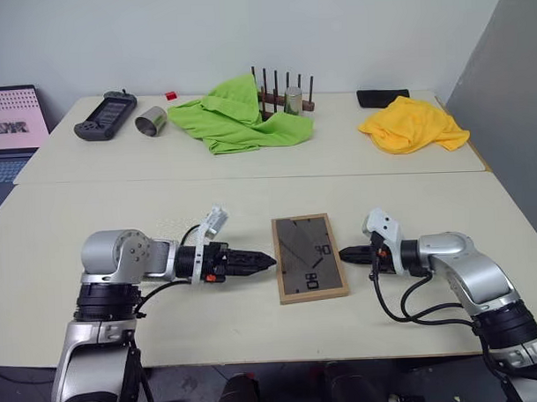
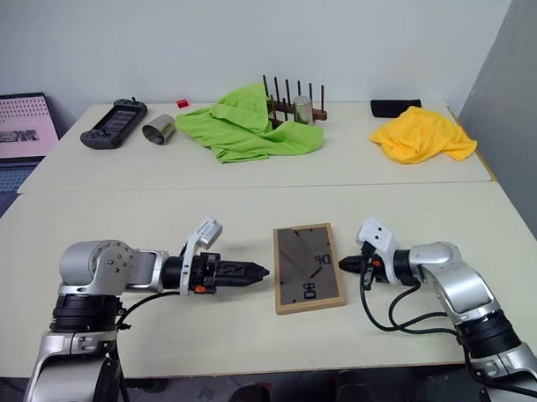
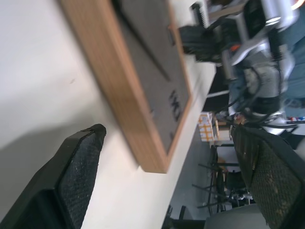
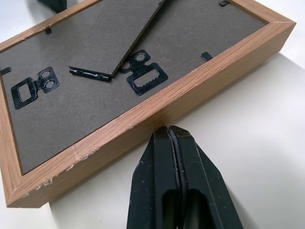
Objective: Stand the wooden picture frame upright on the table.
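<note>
The stand leg is flat against the frame's back, so next my left gripper picks up the frame by its wooden side (image 1: pixel 279 277) before my right gripper opens the leg.
The wooden picture frame (image 1: pixel 309 257) lies flat on the table (image 1: pixel 251 197), dark back up, with its stand leg (image 4: pixel 138 36) lying along the back. It sits near the front edge, between my two grippers. My left gripper (image 1: pixel 269 262) points at the frame's left side, a little short of it. In the left wrist view its fingers (image 3: pixel 78 167) stand wide apart, open and holding nothing. My right gripper (image 1: pixel 343 252) is shut and empty. Its tips (image 4: pixel 167 131) are right at the frame's right wooden edge (image 4: pixel 190 90).
On the far half of the table lie a green cloth (image 1: pixel 235 114), a dark peg rack (image 1: pixel 282 90) with a metal can (image 1: pixel 293 100), a tipped metal cup (image 1: pixel 151 124), a game controller (image 1: pixel 105 116), a yellow cloth (image 1: pixel 413 125) and a black object (image 1: pixel 382 97). A laptop (image 1: pixel 10 122) stands at the far left.
</note>
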Available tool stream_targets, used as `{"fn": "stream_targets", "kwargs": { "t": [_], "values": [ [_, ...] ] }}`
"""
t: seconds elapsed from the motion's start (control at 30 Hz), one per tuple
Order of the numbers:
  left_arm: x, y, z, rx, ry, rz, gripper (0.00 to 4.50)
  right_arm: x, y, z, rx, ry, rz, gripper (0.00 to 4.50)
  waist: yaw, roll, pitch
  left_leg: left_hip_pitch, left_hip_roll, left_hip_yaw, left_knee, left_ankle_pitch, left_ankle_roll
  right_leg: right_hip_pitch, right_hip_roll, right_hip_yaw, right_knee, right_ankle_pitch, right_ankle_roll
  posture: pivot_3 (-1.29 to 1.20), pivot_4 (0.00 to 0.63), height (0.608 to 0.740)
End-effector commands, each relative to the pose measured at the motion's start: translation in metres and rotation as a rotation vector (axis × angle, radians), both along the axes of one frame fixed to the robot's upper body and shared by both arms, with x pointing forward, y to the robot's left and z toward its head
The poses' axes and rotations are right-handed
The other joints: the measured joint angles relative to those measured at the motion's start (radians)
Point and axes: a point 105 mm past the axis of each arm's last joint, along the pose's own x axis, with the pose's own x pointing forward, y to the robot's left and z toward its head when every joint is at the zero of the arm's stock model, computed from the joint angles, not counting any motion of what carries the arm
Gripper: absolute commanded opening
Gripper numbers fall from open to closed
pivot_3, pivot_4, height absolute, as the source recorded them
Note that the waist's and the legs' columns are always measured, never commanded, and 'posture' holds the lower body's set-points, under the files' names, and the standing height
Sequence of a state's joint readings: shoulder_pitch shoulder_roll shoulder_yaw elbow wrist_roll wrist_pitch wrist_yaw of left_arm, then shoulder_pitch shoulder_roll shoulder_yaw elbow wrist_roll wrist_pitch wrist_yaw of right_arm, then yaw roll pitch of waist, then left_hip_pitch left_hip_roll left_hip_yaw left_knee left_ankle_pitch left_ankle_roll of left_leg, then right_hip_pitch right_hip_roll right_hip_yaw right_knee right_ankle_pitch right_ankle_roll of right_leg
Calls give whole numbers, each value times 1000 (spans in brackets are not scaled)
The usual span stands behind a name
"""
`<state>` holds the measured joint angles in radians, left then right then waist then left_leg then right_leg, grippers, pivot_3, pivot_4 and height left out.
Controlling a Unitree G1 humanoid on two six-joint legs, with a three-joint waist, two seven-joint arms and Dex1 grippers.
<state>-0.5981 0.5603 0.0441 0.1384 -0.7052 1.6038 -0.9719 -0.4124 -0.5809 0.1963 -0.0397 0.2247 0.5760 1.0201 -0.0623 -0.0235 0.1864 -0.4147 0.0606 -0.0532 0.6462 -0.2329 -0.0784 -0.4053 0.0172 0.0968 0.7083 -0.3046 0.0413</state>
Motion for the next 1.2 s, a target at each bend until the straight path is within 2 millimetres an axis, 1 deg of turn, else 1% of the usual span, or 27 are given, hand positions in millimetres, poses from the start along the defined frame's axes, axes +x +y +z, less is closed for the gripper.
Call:
{"fn": "stream_targets", "kwargs": {
  "t": [0.03, 0.17, 0.23, 0.3, 0.37, 0.4, 0.43, 0.53, 0.57, 0.77, 0.87, 0.93, 0.97, 1.07, 1.13, 1.17, 1.2],
  "values": [
    [4, -1, -9, 20, -4, 28, 4472, -4, 24, 16, 45, -49, 67, 0, 0, 0, 0, 0, 0, 0, 0, 0, 0, 0, 0, 0, 0, 0, 0, 0, 150, 740],
    [7, -2, -16, 27, -12, 42, 4472, -6, 38, 18, 70, -48, 89, 0, 5, 0, 0, 0, -1, 0, 0, 0, 0, 1, 0, 0, 0, 0, 0, 0, 150, 740],
    [7, -5, -14, 11, -26, 33, 4472, -7, 45, 17, 77, -47, 100, 0, 5, 0, 0, 1, -1, 0, 1, 0, 0, 1, -1, 0, 0, 0, 0, 0, 150, 740],
    [6, -7, -10, -10, -39, 18, 4472, -8, 48, 16, 78, -46, 102, 0, 5, 0, 0, 1, -1, 0, 1, 0, 0, 1, -1, 0, 1, 0, 0, 0, 150, 740],
    [5, -9, -4, -32, -59, 8, 4122, -8, 51, 16, 85, -42, 105, 0, 5, 0, 0, 1, -1, 0, 1, 0, 0, 1, -1, 0, 1, 0, 0, 0, 150, 740],
    [6, -9, -2, -38, -63, 8, 4031, -8, 51, 16, 87, -42, 104, 0, 5, 0, 0, 1, -1, 0, 1, 0, 0, 1, -1, 0, 1, 0, 0, 0, 150, 740],
    [6, -8, 1, -52, -66, 9, 3729, -7, 50, 16, 87, -41, 101, 0, 5, 0, 0, 1, -1, 0, 1, 0, 0, 1, -1, 0, 1, 0, 0, 0, 150, 740],
    [6, -1, 9, -69, -86, 8, 3188, -3, 41, 16, 72, -44, 78, 0, 5, 0, 0, 0, -1, 0, 0, 0, 0, 1, -1, 0, 1, 0, 0, 0, 150, 740],
    [5, 0, 11, -72, -86, 6, 3061, -2, 39, 17, 76, -43, 73, 0, 5, 0, 0, 0, -1, 0, 0, 0, 0, 1, -1, 0, 1, 0, 0, 0, 150, 740],
    [3, 5, 18, -91, -91, -1, 1766, 1, 35, 20, 79, -54, 58, 0, 3, 0, 0, 0, 0, 0, 0, 0, 0, 0, 0, 0, 0, 0, 0, 0, 150, 740],
    [6, 7, 24, -102, -108, 5, 1288, 5, 30, 22, 71, -66, 43, 0, 4, 0, 0, 0, 0, 0, 0, 0, 0, 0, 0, 0, 0, 0, 0, 0, 150, 740],
    [10, 8, 29, -106, -133, 15, 1290, 10, 25, 28, 77, -79, 21, 0, 4, 0, 0, 0, 0, 0, 0, 0, 0, 0, 0, 0, 0, 0, 0, 0, 150, 740],
    [14, 9, 33, -110, -155, 22, 1290, 13, 22, 34, 90, -83, 3, 0, 4, 0, 0, 0, 0, 0, 0, 0, 0, 0, 0, 0, 0, 0, 0, 0, 150, 740],
    [27, 10, 52, -127, -238, 47, 1290, 22, 14, 61, 152, -89, -35, 0, 4, 0, 0, 0, 0, 0, 0, 0, 0, 0, 0, 0, 0, 0, 0, 0, 150, 740],
    [35, 10, 65, -136, -305, 61, 1290, 23, 10, 80, 188, -82, -28, 367, 5, 0, 0, -1, 0, 0, 0, 0, 0, -1, 0, 0, 0, 0, 0, 0, 150, 740],
    [39, 9, 71, -145, -334, 65, 1290, 22, 9, 89, 198, -82, -15, 396, 5, 0, 0, -1, 0, 0, 0, 0, 0, 0, 0, 0, 0, 0, 0, 0, 150, 740],
    [41, 8, 75, -147, -357, 66, 1290, 21, 10, 96, 209, -81, -2, 608, 6, 0, 0, -1, 0, 0, 0, 0, 0, 0, 0, 0, -1, 0, 0, 0, 150, 740]
  ]
}}
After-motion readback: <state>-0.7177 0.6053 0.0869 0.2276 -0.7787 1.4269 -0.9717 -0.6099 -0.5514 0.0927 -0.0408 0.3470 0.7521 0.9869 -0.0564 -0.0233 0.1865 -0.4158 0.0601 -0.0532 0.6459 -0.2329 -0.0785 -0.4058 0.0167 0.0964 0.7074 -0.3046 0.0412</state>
